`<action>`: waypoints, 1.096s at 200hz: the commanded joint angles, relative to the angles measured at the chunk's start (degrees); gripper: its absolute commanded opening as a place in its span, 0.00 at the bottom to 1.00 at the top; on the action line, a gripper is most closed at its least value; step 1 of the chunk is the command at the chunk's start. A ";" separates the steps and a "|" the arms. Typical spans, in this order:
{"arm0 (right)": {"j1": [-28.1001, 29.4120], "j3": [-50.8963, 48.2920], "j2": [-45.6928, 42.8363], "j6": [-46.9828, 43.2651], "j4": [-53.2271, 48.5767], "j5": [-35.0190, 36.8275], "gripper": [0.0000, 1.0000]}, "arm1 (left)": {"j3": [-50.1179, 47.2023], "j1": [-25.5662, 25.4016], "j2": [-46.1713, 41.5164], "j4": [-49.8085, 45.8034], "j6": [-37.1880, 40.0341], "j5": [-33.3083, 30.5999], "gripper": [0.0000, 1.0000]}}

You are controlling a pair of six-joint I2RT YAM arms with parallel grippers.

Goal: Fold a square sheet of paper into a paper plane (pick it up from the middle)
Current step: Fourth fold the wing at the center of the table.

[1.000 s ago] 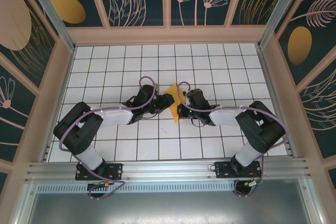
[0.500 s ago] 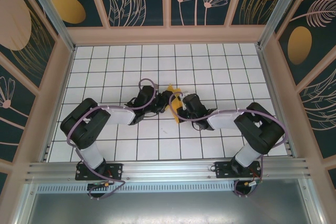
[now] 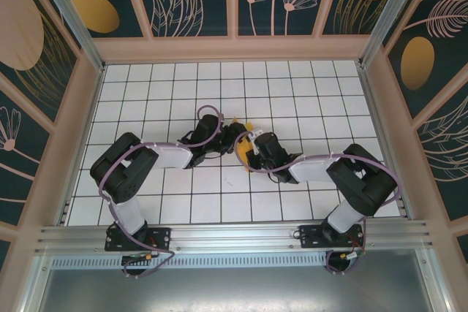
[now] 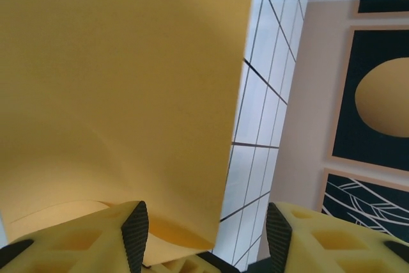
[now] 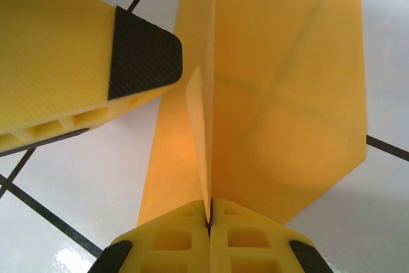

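Note:
Only my right gripper holds the fold near its end; before it opens, my left gripper needs to close on the ridge farther (image 5: pixel 199 49) along.
The orange-yellow sheet of paper (image 5: pixel 287 113) is folded, with diagonal creases and a raised centre ridge. My right gripper (image 5: pixel 209 214) is shut on the near end of that ridge, and the paper's flaps spread to both sides over the white tiles. My left gripper (image 4: pixel 206 238) is open; the paper (image 4: pixel 121 81) hangs in front of it, its lower edge lying loose by the left finger's pad (image 4: pixel 135 234). From above, the two grippers (image 3: pixel 234 137) (image 3: pixel 249 153) meet at the table's middle and a small part of the paper (image 3: pixel 243 148) shows between them.
White tiled table (image 3: pixel 292 100) with free room all round the grippers. Beige walls with dark patterned panels (image 3: pixel 66 151) enclose it. An aluminium rail (image 3: pixel 234 235) runs along the near edge by the arm bases. The left gripper's finger (image 5: pixel 77 55) sits close to the left of the paper ridge.
Both grippers have stayed close to each other at the middle. The paper, standing as a plain triangle a second ago, is now mostly covered between them. The right gripper has stayed shut.

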 commanded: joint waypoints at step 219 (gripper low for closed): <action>2.71 3.39 1.68 -1.90 -0.93 7.98 0.01 | 4.31 0.24 0.34 -11.95 6.39 4.89 0.42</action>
